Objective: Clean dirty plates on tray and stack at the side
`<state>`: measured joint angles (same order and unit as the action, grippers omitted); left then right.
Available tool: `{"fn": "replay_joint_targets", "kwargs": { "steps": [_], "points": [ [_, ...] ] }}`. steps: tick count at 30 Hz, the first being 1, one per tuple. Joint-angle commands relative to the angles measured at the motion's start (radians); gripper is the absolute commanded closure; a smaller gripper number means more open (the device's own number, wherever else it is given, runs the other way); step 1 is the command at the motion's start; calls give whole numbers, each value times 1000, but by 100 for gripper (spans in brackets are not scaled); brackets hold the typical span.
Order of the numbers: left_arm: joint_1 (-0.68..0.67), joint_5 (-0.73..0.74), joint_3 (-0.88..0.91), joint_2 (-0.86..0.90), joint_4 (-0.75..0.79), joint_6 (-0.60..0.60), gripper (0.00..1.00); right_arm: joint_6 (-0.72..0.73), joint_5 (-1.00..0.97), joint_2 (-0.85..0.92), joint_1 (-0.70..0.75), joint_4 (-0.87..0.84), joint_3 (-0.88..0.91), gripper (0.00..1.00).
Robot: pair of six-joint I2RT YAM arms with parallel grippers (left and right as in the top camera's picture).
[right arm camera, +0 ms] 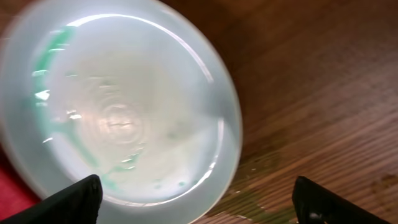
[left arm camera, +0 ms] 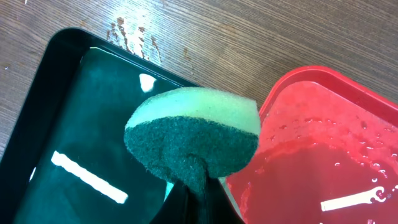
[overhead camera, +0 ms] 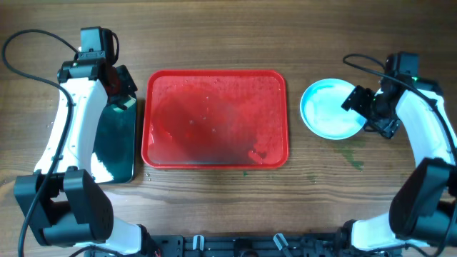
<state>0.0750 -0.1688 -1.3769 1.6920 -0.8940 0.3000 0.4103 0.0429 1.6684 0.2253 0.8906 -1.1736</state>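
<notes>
My left gripper needs to release the green sponge on the black tray's wet bottom (overhead camera: 109, 150), toward the end of the tray that is closer to me.
The red tray (overhead camera: 214, 153) lies wet in the middle of the table with no plates on it; its corner also shows in the left wrist view (left arm camera: 323, 143). A pale turquoise plate (overhead camera: 327, 108) sits on the wood to the tray's right, and I cannot tell how many plates lie under it. In the right wrist view this plate (right arm camera: 118, 106) shows faint green smears. My right gripper (overhead camera: 368, 114) is open at the plate's right edge, fingers wide apart (right arm camera: 199, 199). My left gripper (overhead camera: 121, 96) is shut on a green sponge (left arm camera: 193, 134) above the black tray.
A narrow black tray (overhead camera: 114, 143) lies left of the red tray, its wet floor showing in the left wrist view (left arm camera: 74, 143). A wet green-tinged smear (overhead camera: 353, 157) marks the wood just this side of the plate.
</notes>
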Motion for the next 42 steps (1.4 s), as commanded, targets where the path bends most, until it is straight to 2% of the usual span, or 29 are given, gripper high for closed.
{"fn": "replay_joint_targets", "kwargs": {
  "steps": [1,6,13,17,22,23,25,26,27,31,35,39,42],
  "points": [
    [7,-24,4,6,2,-17,96,-127,180,-84,-11,-4,-63,0],
    [67,-23,4,6,-23,-16,96,-202,226,-141,-98,-20,-92,0],
    [104,-24,84,9,-57,-24,96,-198,210,-135,-249,-63,-92,0],
    [121,-114,243,10,8,70,96,-200,201,-135,-303,-88,-92,0],
    [182,-116,338,10,116,84,96,-202,201,-135,-312,-73,-92,0],
    [194,-116,341,10,128,100,92,-202,201,-135,-312,-67,-92,1],
    [208,-105,341,10,151,102,51,-214,201,-135,-312,-58,-92,0],
    [209,-97,341,10,153,101,20,-222,201,-135,-312,-57,-92,0],
    [209,-82,341,10,153,102,0,-225,201,-135,-312,-57,-92,0],
    [209,-14,341,10,153,101,0,-231,200,-138,-312,-55,-92,0],
    [209,-11,341,10,154,101,0,-255,188,-179,-312,-46,-93,0],
    [209,-11,341,10,154,101,0,-266,189,-266,-312,-24,-107,0],
    [209,-11,341,10,154,101,0,-248,189,-366,-312,71,-167,0]
  ]
}}
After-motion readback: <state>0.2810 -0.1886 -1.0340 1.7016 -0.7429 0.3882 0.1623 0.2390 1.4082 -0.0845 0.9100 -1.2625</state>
